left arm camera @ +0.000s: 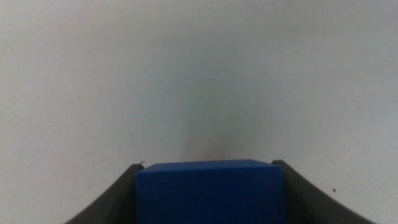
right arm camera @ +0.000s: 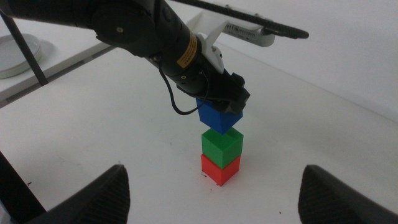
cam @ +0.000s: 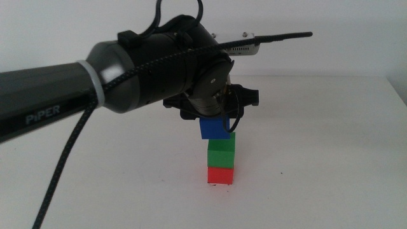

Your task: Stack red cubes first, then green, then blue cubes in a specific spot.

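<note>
Next, I release the blue cube with my left gripper on the top side of the green cube (cam: 220, 139), above the red cube.
On the white table the red cube (cam: 220, 174) stands with the green cube (cam: 222, 152) stacked squarely on it. The specific spot lies hidden under the red cube. My left gripper (cam: 216, 119) reaches in from the left, shut on the blue cube (cam: 214, 128). It holds that cube right at the green cube's top, shifted slightly left and turned a little; I cannot tell whether they touch. The left wrist view shows the blue cube (left arm camera: 208, 193) between the dark jaws. My right gripper (right arm camera: 214, 205) hovers open near the stack (right arm camera: 221, 155), nothing in it.
The left arm's braided cable (cam: 70, 146) hangs down toward the table's front left. A grey device with a black rod (cam: 254, 43) sticks out above the left wrist. A white plate (right arm camera: 15, 53) and a dark post (right arm camera: 25, 46) stand beyond the table.
</note>
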Controlling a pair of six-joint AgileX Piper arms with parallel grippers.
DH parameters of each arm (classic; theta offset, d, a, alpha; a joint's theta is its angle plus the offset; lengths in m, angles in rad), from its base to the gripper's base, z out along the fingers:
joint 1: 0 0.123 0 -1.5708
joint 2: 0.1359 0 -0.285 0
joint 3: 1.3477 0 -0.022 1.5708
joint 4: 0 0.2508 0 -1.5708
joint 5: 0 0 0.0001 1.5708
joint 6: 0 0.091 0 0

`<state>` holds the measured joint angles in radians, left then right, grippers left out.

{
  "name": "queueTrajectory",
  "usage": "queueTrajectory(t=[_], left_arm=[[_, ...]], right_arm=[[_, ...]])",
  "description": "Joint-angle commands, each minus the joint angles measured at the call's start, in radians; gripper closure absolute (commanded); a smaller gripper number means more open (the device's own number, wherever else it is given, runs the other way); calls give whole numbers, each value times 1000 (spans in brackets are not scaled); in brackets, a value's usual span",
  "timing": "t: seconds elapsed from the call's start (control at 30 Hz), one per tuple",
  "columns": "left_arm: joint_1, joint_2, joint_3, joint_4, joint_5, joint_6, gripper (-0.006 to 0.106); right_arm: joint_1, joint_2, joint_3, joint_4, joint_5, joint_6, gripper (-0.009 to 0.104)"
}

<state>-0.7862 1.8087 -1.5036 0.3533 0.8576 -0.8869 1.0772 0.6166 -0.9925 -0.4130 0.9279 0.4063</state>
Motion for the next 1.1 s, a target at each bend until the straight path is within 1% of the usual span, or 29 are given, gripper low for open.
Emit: queueTrajectory(t=[0.0,0.2,0.4,0.63,0.83,1.07], left_arm=[[-4,1,-8,2,-6,-31,102],[-9,1,-8,-2,-25,-35,102],[-43,1,-8,39,-8,-37,102],[-43,3,-4,42,-62,-37,102],[-43,30,-2,44,-60,-44,102],[-43,32,-2,68,-21,-63,102]], right_arm=[[5,-3,3,-3,-8,-3,10],[5,-3,3,-3,-8,-3,10],[5,-3,3,-3,-8,-3,10],[5,-3,3,-3,-8,-3,10],[5,-3,3,-3,-8,-3,10],[5,-3,3,-3,-8,-3,10]])
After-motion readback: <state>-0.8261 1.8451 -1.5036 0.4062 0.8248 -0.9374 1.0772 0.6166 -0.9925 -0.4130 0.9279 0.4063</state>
